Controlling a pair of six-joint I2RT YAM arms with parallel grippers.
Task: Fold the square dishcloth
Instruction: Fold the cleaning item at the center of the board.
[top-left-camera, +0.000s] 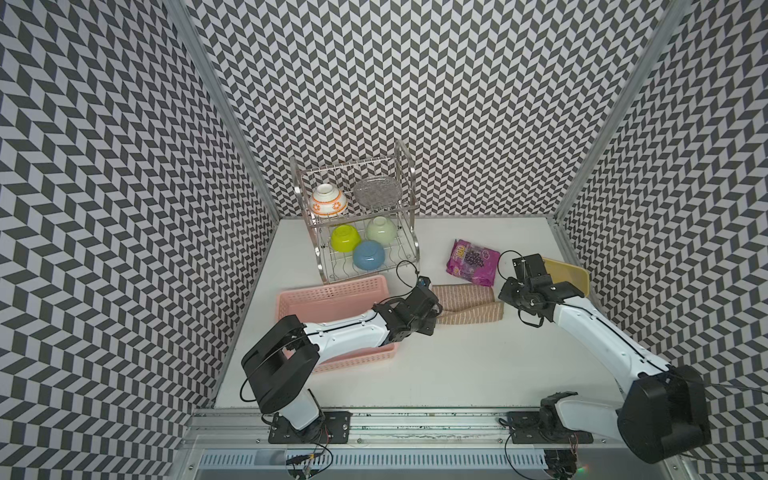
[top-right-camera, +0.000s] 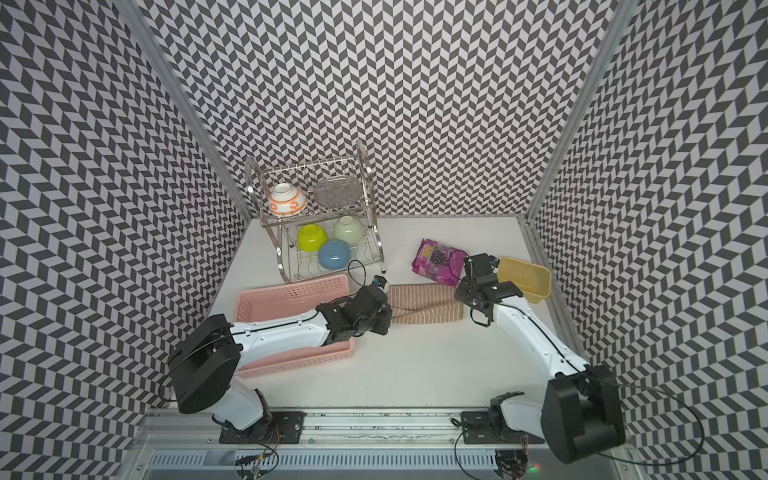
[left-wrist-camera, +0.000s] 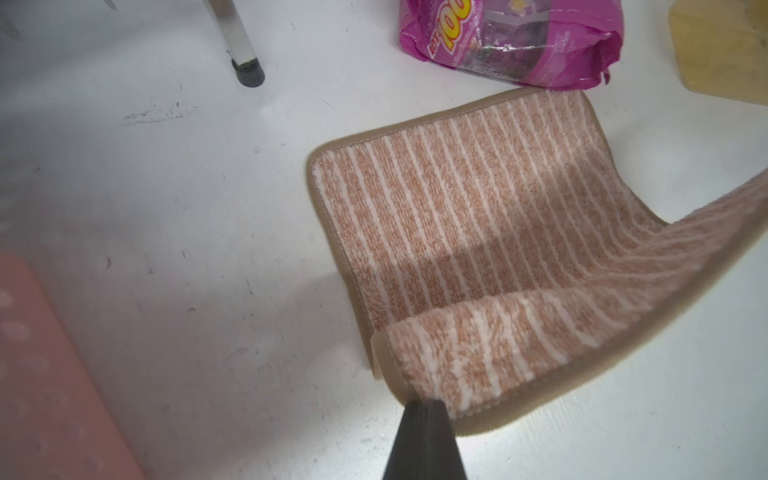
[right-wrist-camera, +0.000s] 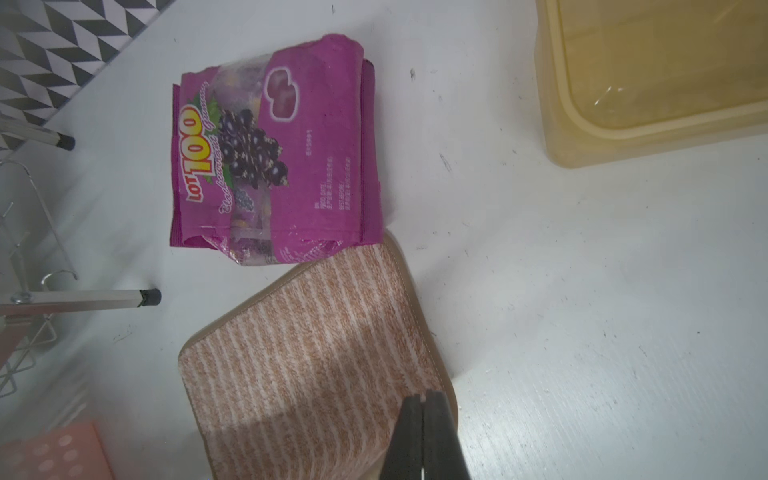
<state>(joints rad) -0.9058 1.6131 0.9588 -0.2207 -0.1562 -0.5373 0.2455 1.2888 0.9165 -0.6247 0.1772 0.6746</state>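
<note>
Next, my left gripper lets go of the dishcloth's near corner just inside the cloth's back corner (top-left-camera: 432, 289) (left-wrist-camera: 329, 177) closest to the dish rack.
The square dishcloth (top-left-camera: 465, 296) (top-right-camera: 419, 294), tan with pale stripes and a brown hem, lies mid-table with its back half flat and its front strip raised and curling over it. My left gripper (left-wrist-camera: 426, 405) is shut on the cloth's near left corner (left-wrist-camera: 419, 374), seen in a top view at the cloth's left end (top-left-camera: 437, 311). At the right end, my right gripper (right-wrist-camera: 424, 400) is shut on the hem of the near right corner (right-wrist-camera: 440, 374). In both top views the wrists hide the fingertips.
A pink basket (top-left-camera: 332, 287) lies left of the cloth, under my left forearm. A wire dish rack (top-left-camera: 409, 183) with bowls stands behind it. A purple snack bag (top-left-camera: 471, 262) touches the cloth's back edge. A yellow tray (top-left-camera: 575, 274) sits at the right wall.
</note>
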